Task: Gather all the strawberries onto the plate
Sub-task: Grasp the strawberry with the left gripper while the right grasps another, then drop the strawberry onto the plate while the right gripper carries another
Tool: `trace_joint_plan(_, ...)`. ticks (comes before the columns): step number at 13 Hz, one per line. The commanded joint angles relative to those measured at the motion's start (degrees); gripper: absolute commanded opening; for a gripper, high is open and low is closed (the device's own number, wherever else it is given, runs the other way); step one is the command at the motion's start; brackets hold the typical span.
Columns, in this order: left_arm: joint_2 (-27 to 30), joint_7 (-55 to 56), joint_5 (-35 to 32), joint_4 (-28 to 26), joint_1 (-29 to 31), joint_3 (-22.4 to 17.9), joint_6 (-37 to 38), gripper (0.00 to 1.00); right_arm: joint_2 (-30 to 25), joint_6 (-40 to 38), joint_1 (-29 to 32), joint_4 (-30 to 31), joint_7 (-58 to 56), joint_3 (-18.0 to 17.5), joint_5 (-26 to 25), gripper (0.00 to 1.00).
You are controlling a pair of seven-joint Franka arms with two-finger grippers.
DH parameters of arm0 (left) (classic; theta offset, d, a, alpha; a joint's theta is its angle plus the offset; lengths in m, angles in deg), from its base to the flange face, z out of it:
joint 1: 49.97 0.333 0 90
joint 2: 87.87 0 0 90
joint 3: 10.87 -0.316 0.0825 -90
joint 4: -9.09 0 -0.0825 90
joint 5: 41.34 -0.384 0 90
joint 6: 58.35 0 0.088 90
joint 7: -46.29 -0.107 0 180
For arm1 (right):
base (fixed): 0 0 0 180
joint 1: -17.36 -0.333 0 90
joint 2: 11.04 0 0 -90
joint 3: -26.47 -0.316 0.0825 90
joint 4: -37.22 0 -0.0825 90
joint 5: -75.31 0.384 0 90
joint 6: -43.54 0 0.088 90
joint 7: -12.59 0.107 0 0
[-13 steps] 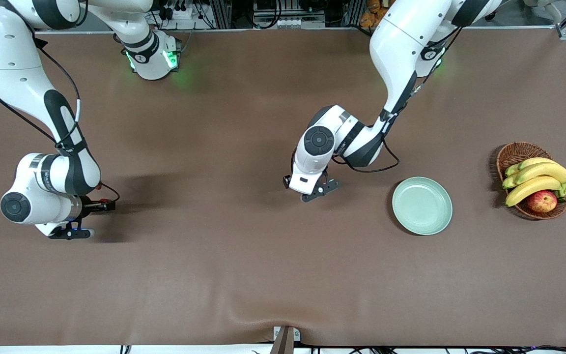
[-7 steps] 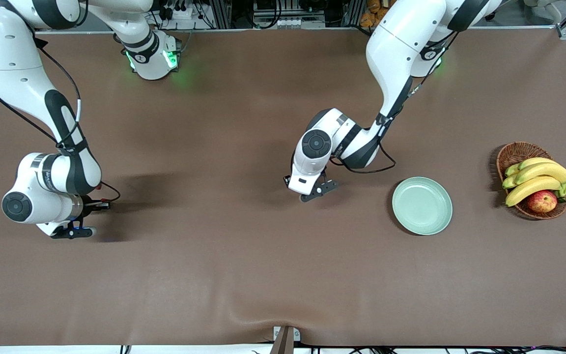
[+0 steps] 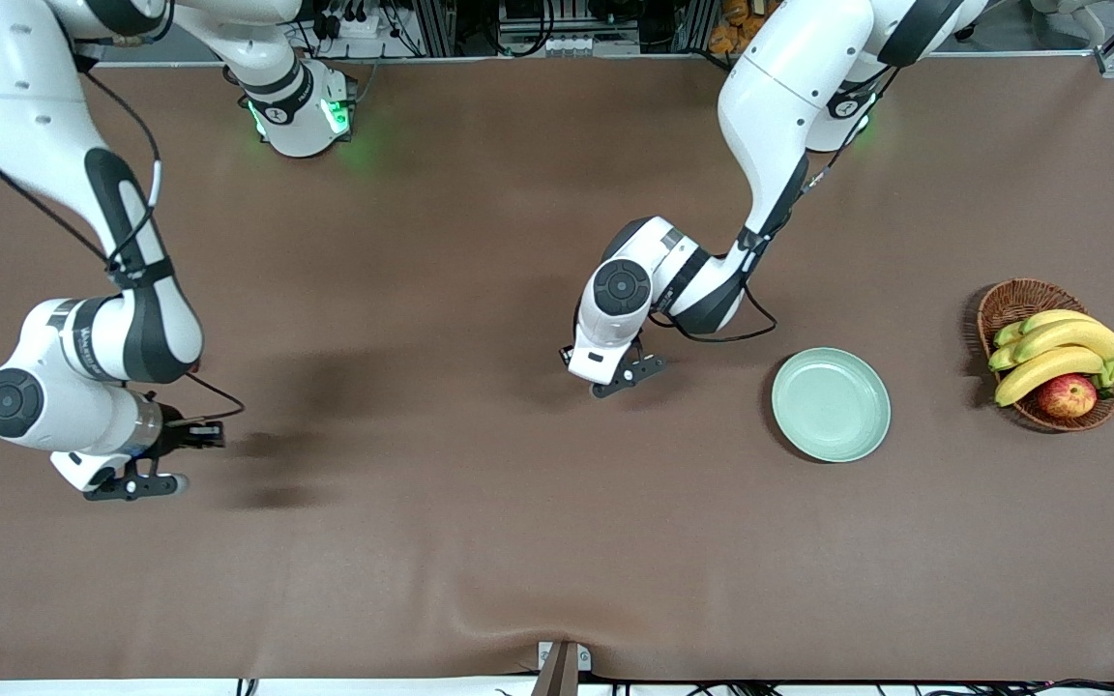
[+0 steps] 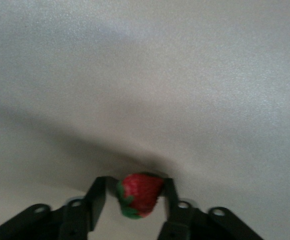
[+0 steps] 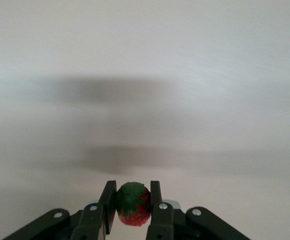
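Note:
My right gripper needs to let go of the strawberry on the brown mat (image 3: 607, 391) beneath my left gripper, short of the mint-green plate.
In the right wrist view a small red strawberry (image 5: 133, 205) with a green cap is pinched between the fingers of my right gripper (image 5: 133, 187), which is shut on it. That gripper (image 3: 131, 483) hangs above the mat at the right arm's end of the table. My left gripper (image 3: 615, 382) is low over the middle of the mat. In the left wrist view another strawberry (image 4: 140, 195) lies between its jaws (image 4: 135, 182): one finger touches it and a narrow gap shows at the other. The mint-green plate (image 3: 831, 404) holds nothing. No strawberry shows in the front view.
A wicker basket (image 3: 1016, 300) with bananas (image 3: 1060, 348) and an apple (image 3: 1067, 395) stands toward the left arm's end, past the plate. Brown mat covers the table.
The right gripper closed on its strawberry and rose, its shadow now apart from it. The left gripper's jaws narrowed around the other strawberry; that arm barely moved.

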Motion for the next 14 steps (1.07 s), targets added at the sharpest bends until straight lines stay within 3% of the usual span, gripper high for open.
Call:
trace_joint_plan(1, -0.65, -0.16, 1.07, 1.18, -0.56, -0.39, -0.29, 0.03, 0.04, -0.09, -6.25, -0.45, 7.23, -0.12, 6.4, 0.0)
trace_joint_plan(3, 0.14, -0.52, 0.89, 1.27, -0.21, -0.39, -0.29, 0.0, 0.3, 0.18, -11.26, -0.62, 13.56, 0.05, 10.63, 0.0)
trace_joint_plan(7, 6.54, -1.04, 0.54, 0.57, 3.91, -0.56, 2.77, 0.0, 0.65, 2.81, -17.78, -0.8, 23.68, -0.04, 11.7, 0.0)
trace_joint_plan(10, 11.82, -10.06, 0.54, -0.31, 10.06, -0.47, 12.34, 0.0, 1.7, 7.11, -21.64, -0.8, 29.13, -0.04, 13.89, 0.0)
trace_joint_plan(14, 13.77, -22.81, 0.28, -2.41, 18.58, -0.82, 18.78, 0.0, 4.16, 16.68, -27.88, -0.98, 33.53, 0.14, 21.44, 0.0)
